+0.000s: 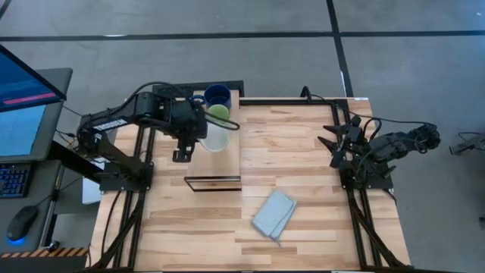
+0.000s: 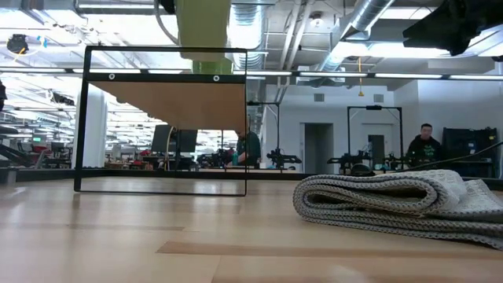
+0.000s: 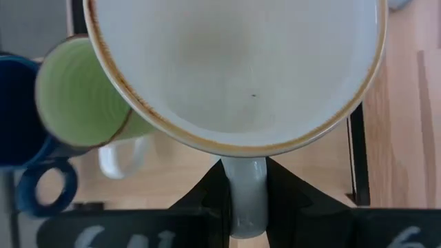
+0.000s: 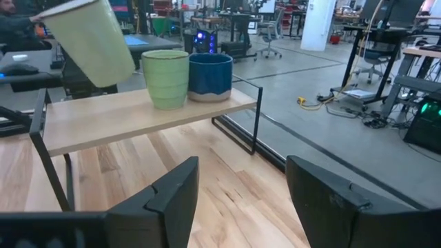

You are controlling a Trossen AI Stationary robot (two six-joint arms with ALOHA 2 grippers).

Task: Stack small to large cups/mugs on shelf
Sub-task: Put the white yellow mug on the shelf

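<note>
Next, the left gripper sets the white mug, now held above the shelf top, on the shelf (image 1: 216,141) close beside the light green mug, opposite the blue one.
The shelf (image 1: 227,163) is a light-wood plank on a dark frame at the table's far left. The dark blue mug (image 1: 217,94) and the light green mug (image 1: 219,112) stand side by side on its far end; they also show in the right wrist view, green (image 4: 165,77) and blue (image 4: 210,76). My left gripper (image 1: 199,137) is shut on the white mug (image 1: 217,137), which is above the shelf top just near of the green mug. My right gripper (image 4: 241,200) is open and empty at the table's right side (image 1: 341,144). My left gripper pinches the white mug's handle (image 3: 247,172) between its two fingers (image 3: 207,200), one on each flat side of the loop. The fingers come from the table's left side. The mug (image 4: 89,41) is lifted clear of the shelf top and tilted, its mouth toward my wrist.
A folded grey-blue cloth (image 1: 273,214) lies on the table near of the shelf, toward the middle; it also shows in the low view (image 2: 393,204). The shelf's open end (image 2: 161,118) faces the near edge. A monitor, keyboard and mouse stand left of the table.
</note>
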